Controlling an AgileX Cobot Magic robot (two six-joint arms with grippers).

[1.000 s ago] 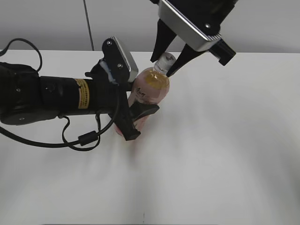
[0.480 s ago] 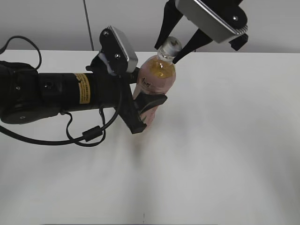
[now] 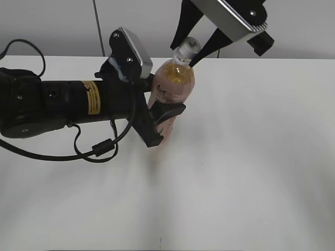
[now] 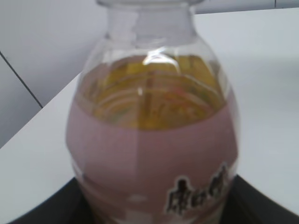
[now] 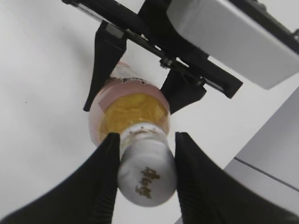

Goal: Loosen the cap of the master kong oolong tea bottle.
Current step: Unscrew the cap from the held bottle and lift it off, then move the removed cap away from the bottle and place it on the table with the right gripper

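Note:
The robot's right gripper should release the white cap on the bare white table (image 3: 239,141) next to the bottle, away from the left gripper.
The master kong oolong tea bottle (image 3: 175,86), with amber tea and a pink label, is held tilted with its top toward the upper right. My left gripper (image 3: 163,124) is shut on its body; the label fills the left wrist view (image 4: 154,140). My right gripper (image 3: 184,56) comes from above, and its two black fingers press on either side of the white cap (image 3: 187,48). In the right wrist view the cap (image 5: 147,175) with its dark mark sits between the fingertips (image 5: 147,137), above the bottle's shoulder (image 5: 128,109).
The white table (image 3: 251,157) spreads to the right and front. A grey wall runs behind it. The left arm's black body and cable (image 3: 52,104) lie across the left side.
The left gripper has carried the bottle up and to the right, and the right gripper has risen with it, staying around the cap. Both shifted slightly left in the last half second.

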